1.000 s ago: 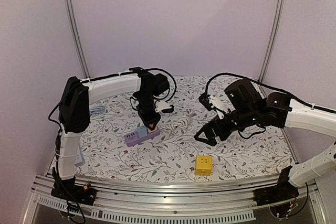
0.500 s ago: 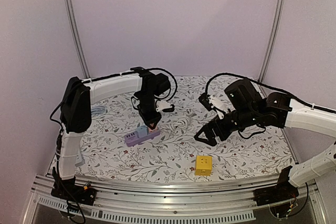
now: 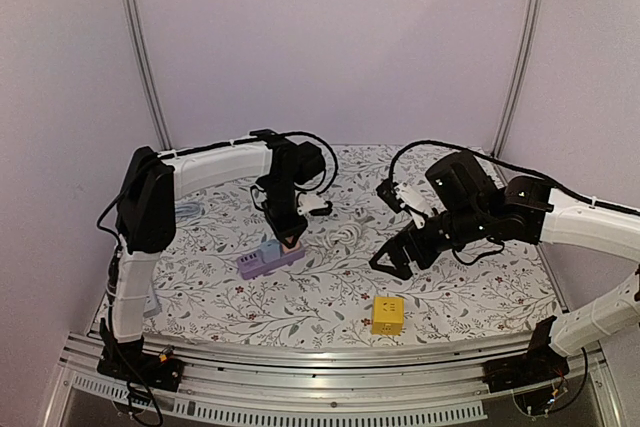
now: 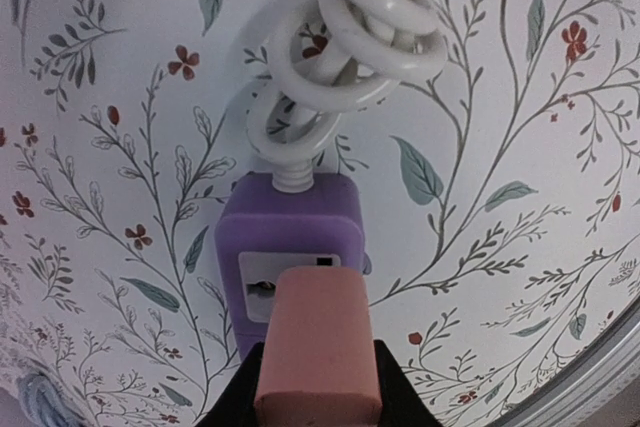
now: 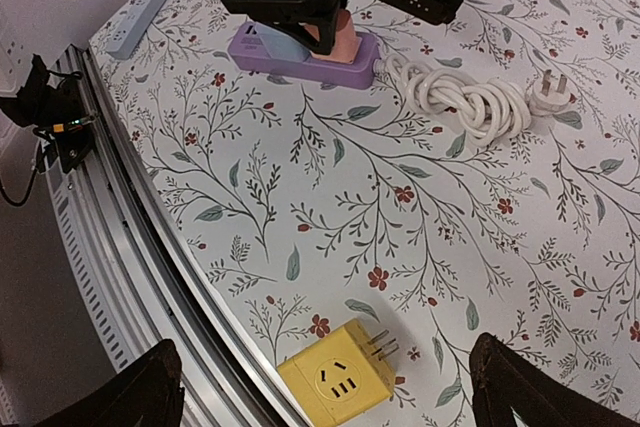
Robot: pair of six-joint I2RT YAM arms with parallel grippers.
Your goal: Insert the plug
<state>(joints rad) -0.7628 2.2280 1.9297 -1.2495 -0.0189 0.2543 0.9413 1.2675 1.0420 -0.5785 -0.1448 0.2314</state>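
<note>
The pink plug is to go in the purple power strip's socket (image 3: 290,244) (image 4: 288,289) nearest the white coiled cable. Next, my left gripper lets go of it there.
My left gripper (image 3: 287,230) is shut on a pink plug (image 4: 318,347), which shows in the top view (image 3: 291,240) too. It holds the plug upright over the white socket face of a purple power strip (image 4: 290,212), at the strip's right end (image 3: 268,261). I cannot tell whether the plug's prongs are in the socket. The strip's white coiled cable (image 4: 350,57) lies just beyond it. My right gripper (image 5: 333,392) is open and empty, hovering above a yellow cube adapter (image 5: 338,384). The plug (image 5: 341,37) and the strip (image 5: 300,57) also show in the right wrist view.
The yellow cube adapter (image 3: 388,315) lies near the front edge of the floral mat. A grey-blue power strip (image 3: 185,212) lies at the far left. The cable (image 5: 480,102) ends in a white plug (image 5: 556,86). A metal rail (image 5: 130,247) borders the front of the table.
The left gripper with the pink plug has shifted only slightly over the purple strip. The right arm has barely moved.
</note>
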